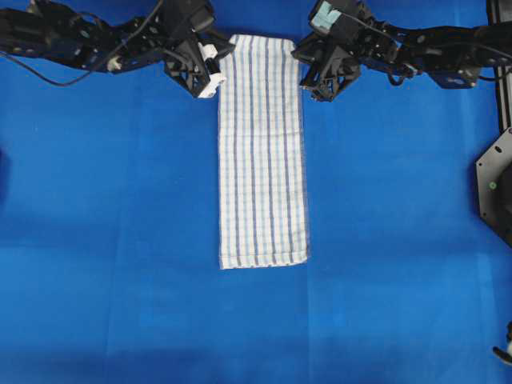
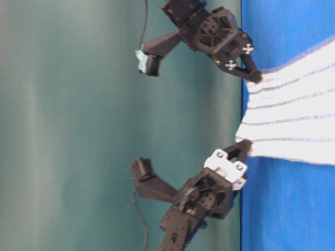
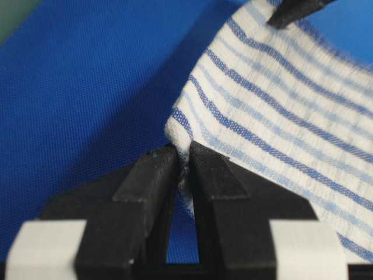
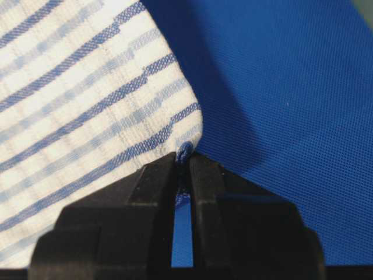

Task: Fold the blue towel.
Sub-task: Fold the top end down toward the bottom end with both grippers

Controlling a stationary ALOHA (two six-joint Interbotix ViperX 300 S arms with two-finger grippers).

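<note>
Next, my left gripper releases the white striped towel's far corner on top of the towel's near corner (image 1: 227, 260) on its side. The far corner is now held up slightly.
The towel (image 1: 263, 152) is a long white striped cloth, lying as a narrow strip down the middle of the blue sheet (image 1: 120, 240). Its far end is held up slightly. My left gripper (image 1: 216, 78) is shut on the towel's far left corner (image 3: 180, 131). My right gripper (image 1: 308, 84) is shut on the far right corner (image 4: 185, 153). In the table-level view both grippers (image 2: 246, 149) (image 2: 256, 77) pinch the raised far edge of the towel (image 2: 293, 120). The near end lies flat.
The plain blue sheet covers the whole table. A black mount (image 1: 496, 188) stands at the right edge. Both arms (image 1: 72, 40) (image 1: 432, 44) stretch along the far edge.
</note>
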